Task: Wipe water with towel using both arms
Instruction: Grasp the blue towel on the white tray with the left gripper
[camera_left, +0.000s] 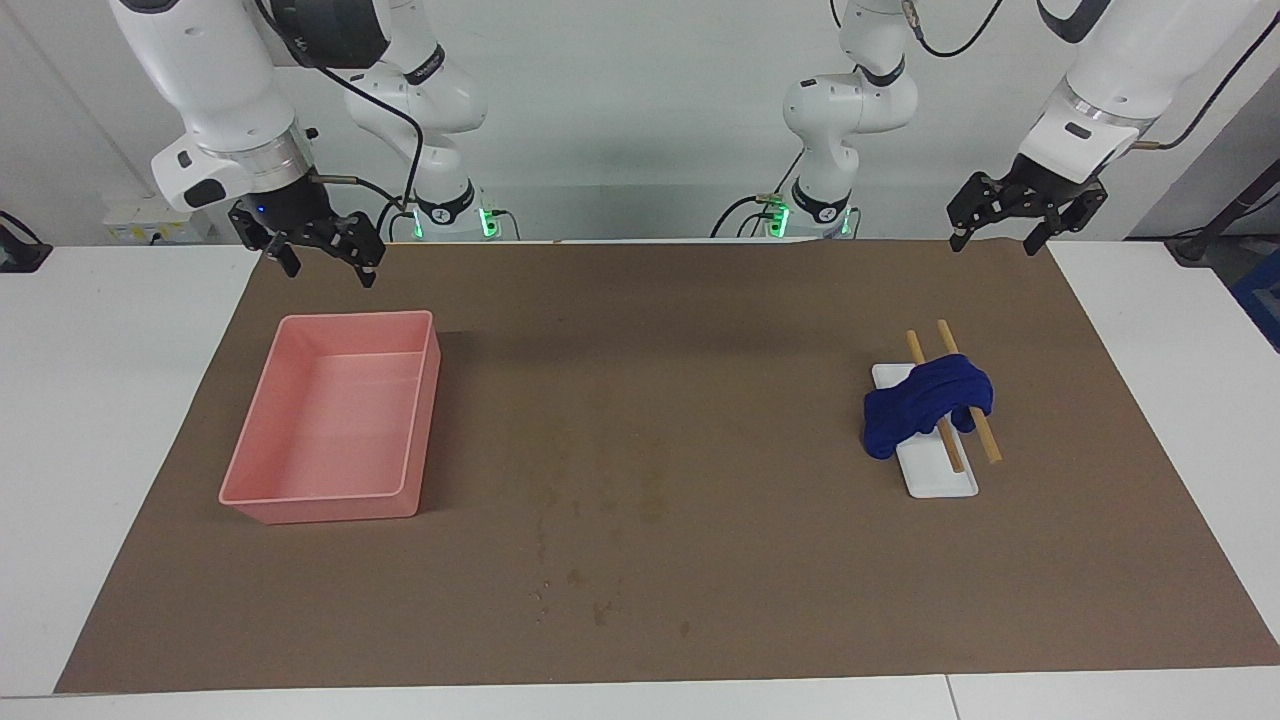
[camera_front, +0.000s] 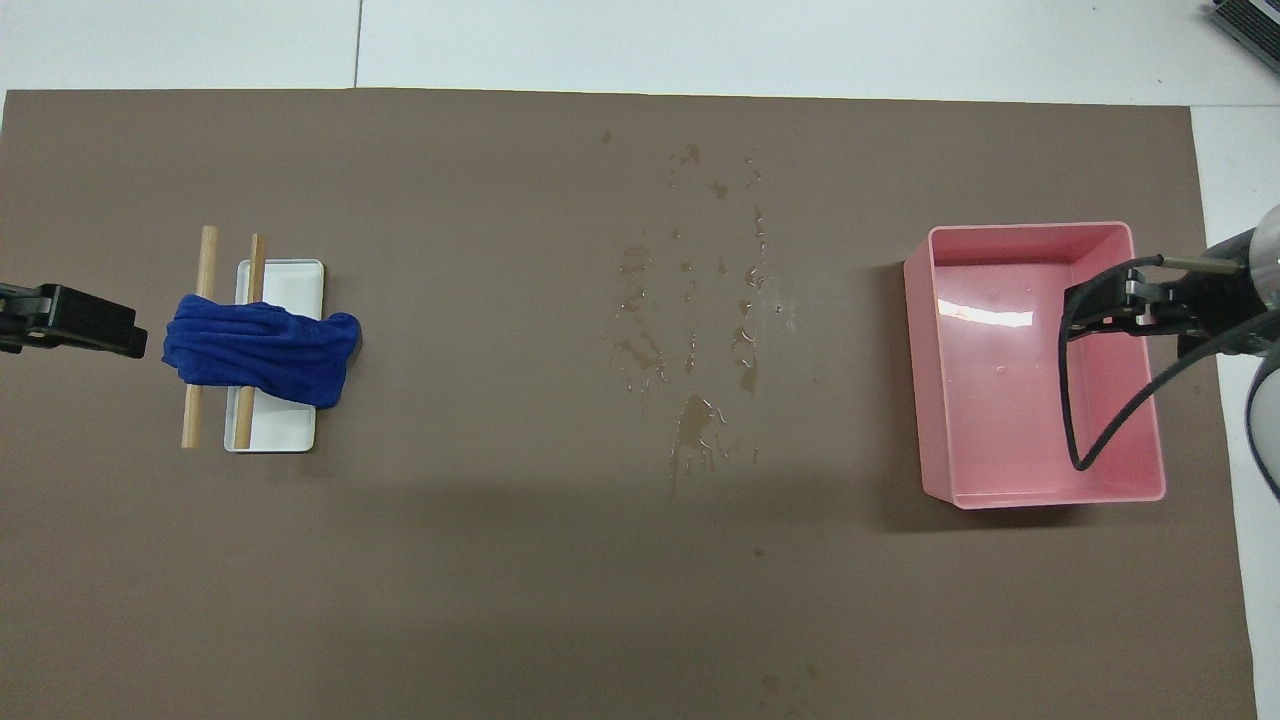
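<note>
My left gripper should close its fingers on the blue towel's end (camera_front: 190, 322) nearest the left arm, at the wooden stick that is beside the white tray.
A crumpled blue towel (camera_left: 925, 405) lies draped over two wooden sticks (camera_left: 985, 440) on a small white tray (camera_left: 940, 480), toward the left arm's end of the brown mat. It also shows in the overhead view (camera_front: 260, 350). Water drops and wet patches (camera_front: 690, 340) spread over the middle of the mat; they are faint in the facing view (camera_left: 600, 500). My left gripper (camera_left: 997, 238) hangs open and empty in the air, over the mat's robot-side edge near the towel. My right gripper (camera_left: 330, 268) hangs open and empty over the robot-side end of the pink bin.
An empty pink plastic bin (camera_left: 330, 495) stands toward the right arm's end of the mat (camera_left: 700, 620). It also shows in the overhead view (camera_front: 1030, 228). White table surface borders the mat on every side but the robot side.
</note>
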